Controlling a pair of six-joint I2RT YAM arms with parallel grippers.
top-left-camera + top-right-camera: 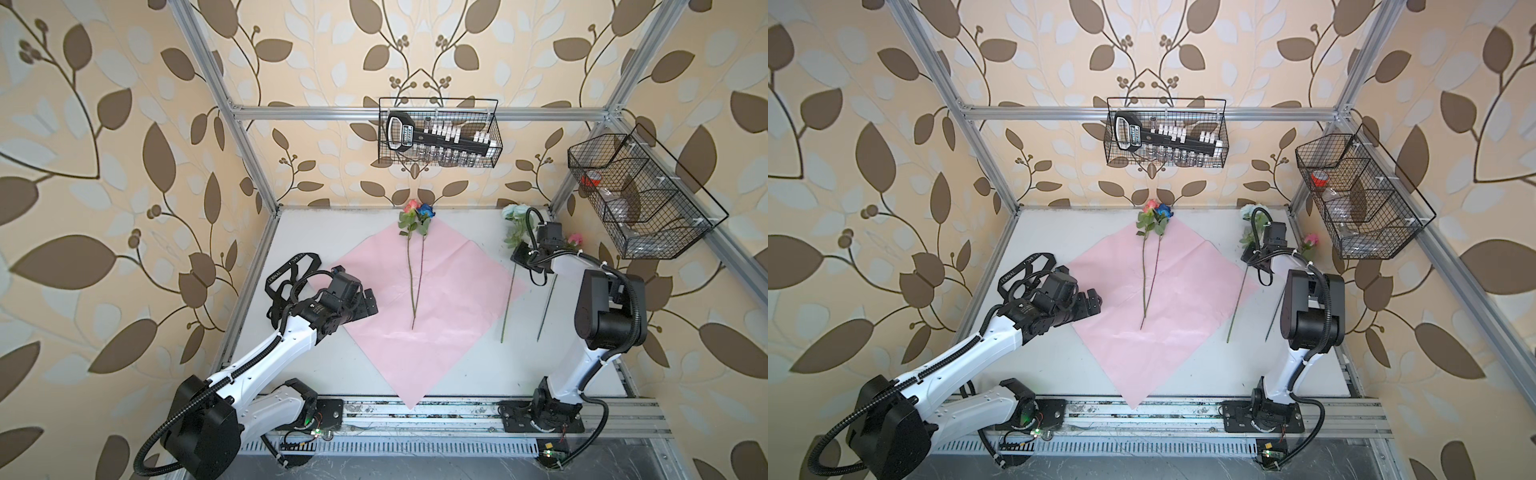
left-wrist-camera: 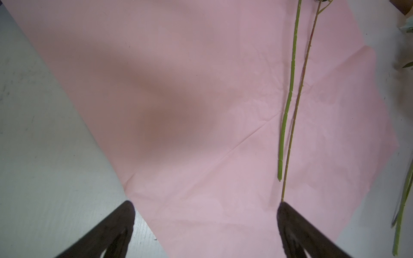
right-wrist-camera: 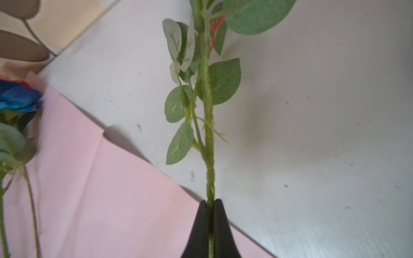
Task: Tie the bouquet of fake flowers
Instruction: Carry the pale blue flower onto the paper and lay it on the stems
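Note:
I need to use my right gripper to lay the pale blue-white flower down over the pink bloom's stem on the wrapping paper (image 1: 409, 268).
The fake flowers of the bouquet lie as separate stems. A pink bloom (image 1: 410, 205) and a dark blue bloom (image 1: 427, 210) rest side by side on the pink wrapping paper (image 1: 419, 299), their stems (image 2: 288, 100) running down its middle. My right gripper (image 3: 210, 202) is shut on the green stem (image 3: 209, 134) of the pale blue-white flower (image 1: 510, 212), near the paper's right corner in both top views. Another pink flower (image 1: 575, 239) lies behind that arm. My left gripper (image 2: 204, 205) hangs open above the paper's left edge, holding nothing.
A long black ribbon (image 1: 299, 266) with white lettering lies coiled behind the left arm. A wire basket (image 1: 438, 133) hangs on the back wall and another wire basket (image 1: 636, 195) on the right frame. Aluminium posts bound the white table (image 1: 316, 232).

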